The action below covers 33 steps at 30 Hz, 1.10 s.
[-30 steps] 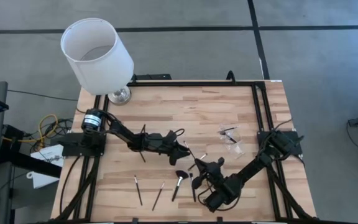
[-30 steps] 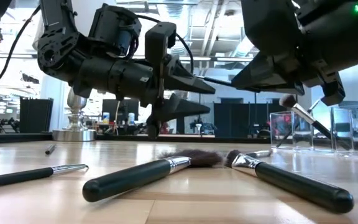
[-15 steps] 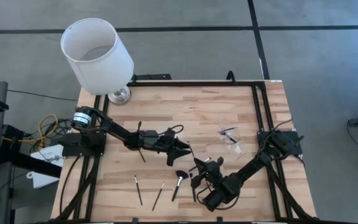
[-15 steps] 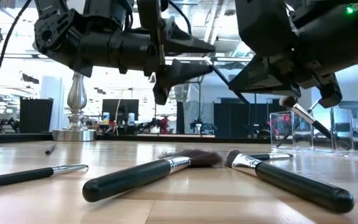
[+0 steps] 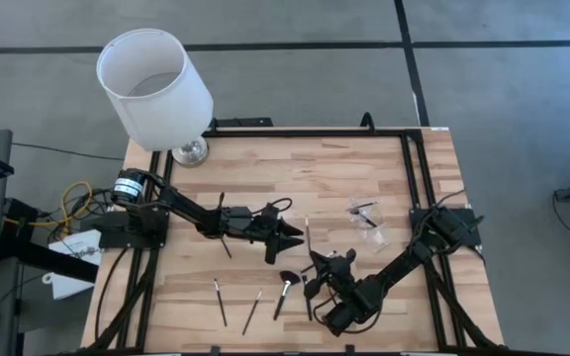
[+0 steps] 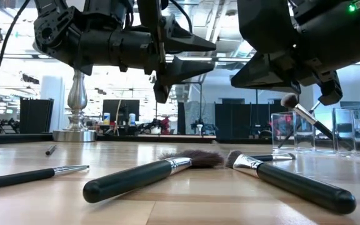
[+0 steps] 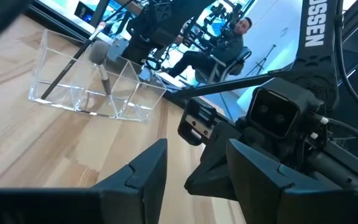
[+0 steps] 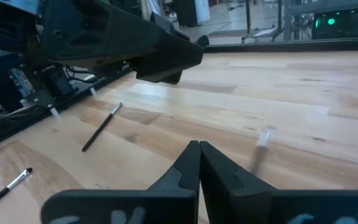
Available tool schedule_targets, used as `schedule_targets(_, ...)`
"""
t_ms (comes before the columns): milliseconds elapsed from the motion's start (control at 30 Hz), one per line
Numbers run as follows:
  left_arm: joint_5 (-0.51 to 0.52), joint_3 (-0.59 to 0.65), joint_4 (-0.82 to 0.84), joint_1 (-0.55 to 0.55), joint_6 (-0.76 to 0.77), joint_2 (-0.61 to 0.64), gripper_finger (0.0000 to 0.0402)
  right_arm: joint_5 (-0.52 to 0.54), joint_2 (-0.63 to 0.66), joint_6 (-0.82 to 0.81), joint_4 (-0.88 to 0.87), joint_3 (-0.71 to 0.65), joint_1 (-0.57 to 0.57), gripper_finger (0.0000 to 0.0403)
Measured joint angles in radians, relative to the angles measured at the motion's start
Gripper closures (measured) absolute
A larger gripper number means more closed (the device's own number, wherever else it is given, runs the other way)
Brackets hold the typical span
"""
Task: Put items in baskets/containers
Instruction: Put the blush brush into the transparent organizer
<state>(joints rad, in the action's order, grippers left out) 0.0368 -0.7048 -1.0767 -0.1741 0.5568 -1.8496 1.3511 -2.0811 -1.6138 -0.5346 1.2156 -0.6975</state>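
Next, my right gripper backs away from the slim brush lying beside its shut, empty fingers, opens, and grabs the brush near its silver ferrule [image 6: 284,157].
My left gripper [image 5: 293,237] hangs open above the table's middle, its fingers pointing at my right gripper [image 5: 315,262] close by. The right gripper is shut and empty, and a slim black brush [image 5: 307,233] lies beside its fingers, pointing toward the far edge. The clear container [image 5: 369,222] stands on the table nearer the right edge, with brushes [image 6: 302,115] leaning in it. Several more brushes lie flat near the front edge, among them two slim ones [image 5: 219,302] [image 5: 252,311] and the fluffy-headed one [image 5: 285,289]. Another brush [image 5: 224,242] lies under the left arm. My right gripper isn't holding the slim brush, which lies loose on the table and points toward the far edge. The gripper's own body covers the brush's near end from above. In the right wrist view the fingertips [image 8: 194,152] meet with nothing plain between them.
A lamp with a big white shade [image 5: 154,84] and silver base [image 6: 75,134] stands at the far left corner. Black rails [image 5: 414,178] frame the table. Two thick-handled brushes [image 6: 149,178] [image 6: 286,178] lie close to the low camera. A person sits beyond the table [image 7: 229,37].
My left gripper has risen and drawn back a little toward the table's left, staying open. The slim brush at the right gripper, which stretched across between the two grippers, has swung round and now points toward the far edge.
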Motion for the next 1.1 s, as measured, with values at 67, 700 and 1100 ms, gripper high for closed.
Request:
schedule_targets(67,0.000,0.000,-0.001,0.003,0.000,0.000,0.0239,0.004,0.000,0.001,-0.001,0.000,0.000,0.0401)
schedule_targets(700,-0.049,0.000,0.053,0.021,-0.107,0.000,0.0239,-0.408,0.083,0.370,-0.011,0.039,0.085,0.0403)
schedule_targets(1100,-0.269,0.130,0.262,0.128,-0.205,0.303,0.0239,-0.413,0.267,0.647,-0.041,0.043,0.078,0.0394)
